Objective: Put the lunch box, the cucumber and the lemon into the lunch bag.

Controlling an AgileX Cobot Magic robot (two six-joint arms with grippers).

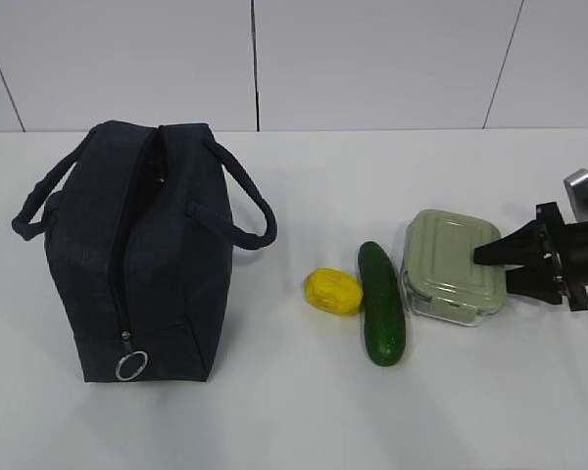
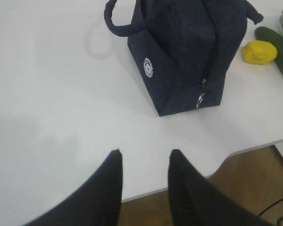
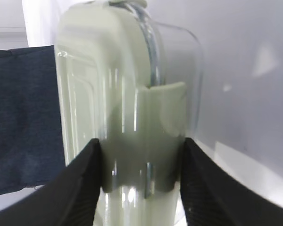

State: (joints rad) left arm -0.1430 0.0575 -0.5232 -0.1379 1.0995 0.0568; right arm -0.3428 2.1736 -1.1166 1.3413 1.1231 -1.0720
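Next, my left gripper closes on the logo-side edge of the lunch bag's opening (image 1: 126, 193), so that it holds the lunch bag open for the lunch box.
The navy lunch bag (image 1: 137, 255) stands upright on the left of the white table, a dark gap showing along its top. The yellow lemon (image 1: 333, 292) and the dark green cucumber (image 1: 382, 304) lie side by side right of it. The lunch box (image 1: 449, 262) with its sage-green lid sits beside the cucumber. My right gripper (image 1: 492, 269) comes in from the right and is shut on the box's right end. In the right wrist view the lunch box (image 3: 122, 94) fills the frame, and the right gripper (image 3: 141, 141) presses on both sides of its clip. My left gripper (image 2: 145, 151) hangs open and empty over the table's front edge.
The left wrist view shows the lunch bag (image 2: 188, 61) with its white logo, the lemon (image 2: 258, 52) and the cucumber (image 2: 278, 44) beyond it. A silver ring pull (image 1: 130, 366) hangs low on the bag's near end. The table edge (image 2: 254, 146) drops to a brown floor.
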